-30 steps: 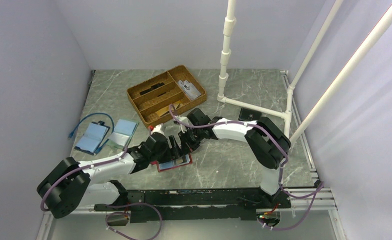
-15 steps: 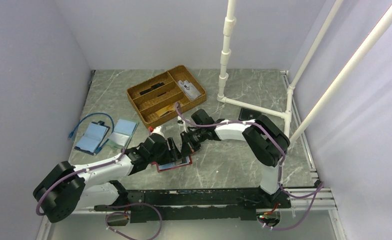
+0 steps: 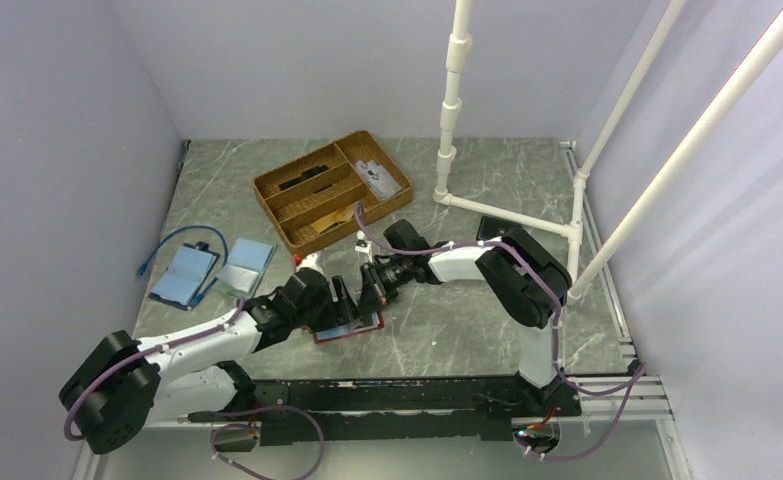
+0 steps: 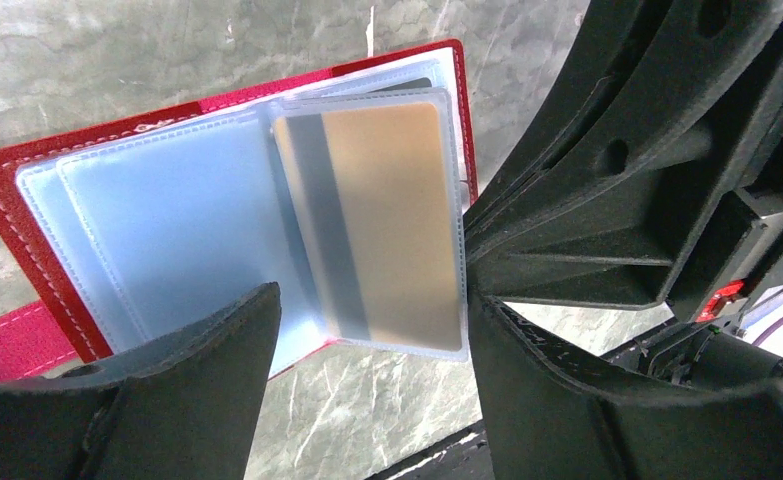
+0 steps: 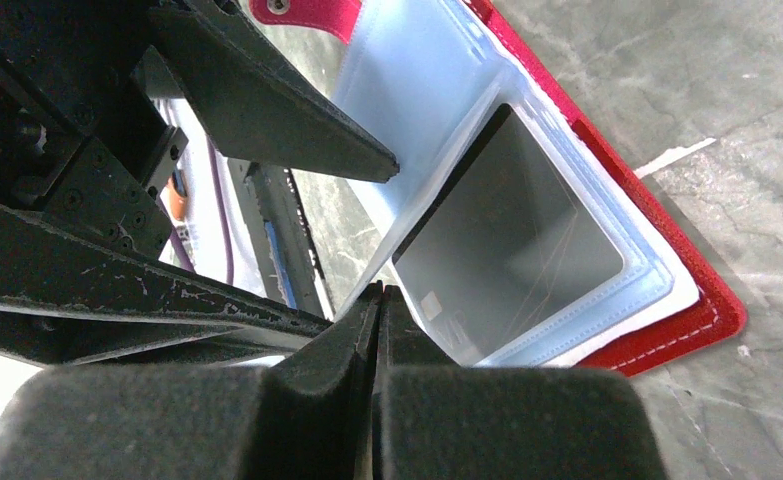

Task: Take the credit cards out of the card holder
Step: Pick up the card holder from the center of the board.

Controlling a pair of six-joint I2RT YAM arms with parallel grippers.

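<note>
Next, my left gripper pinches the leaf's lower end (image 4: pixel 399 348) to free my right gripper, whose shut fingers are holding up the edge of the clear pocket leaf.
The red card holder (image 3: pixel 348 334) lies open on the table in front of the arms. One clear pocket leaf stands lifted with a gold-tan credit card (image 4: pixel 387 220) inside it. My left gripper (image 4: pixel 372 310) is open, its fingers astride the lower end of that leaf without pinching it. My right gripper (image 5: pixel 379 292) is shut, its tips meeting at the edge of the lifted leaf, which looks pinched between them. In the right wrist view a grey credit card (image 5: pixel 507 220) sits in a pocket lying flat on the red cover (image 5: pixel 692 305). From above, both grippers (image 3: pixel 339 305) (image 3: pixel 369 298) crowd over the holder.
A wicker tray (image 3: pixel 332 190) with dividers stands behind the holder. Light-blue booklet cases (image 3: pixel 182 275) and a blue cable lie at the left. A black wallet (image 3: pixel 497 228) rests by the white pipe frame (image 3: pixel 452 120) at the right.
Both arms have shifted slightly, the left arm's base link swinging outward to the left. The holder stays in place with both grippers still over it.
</note>
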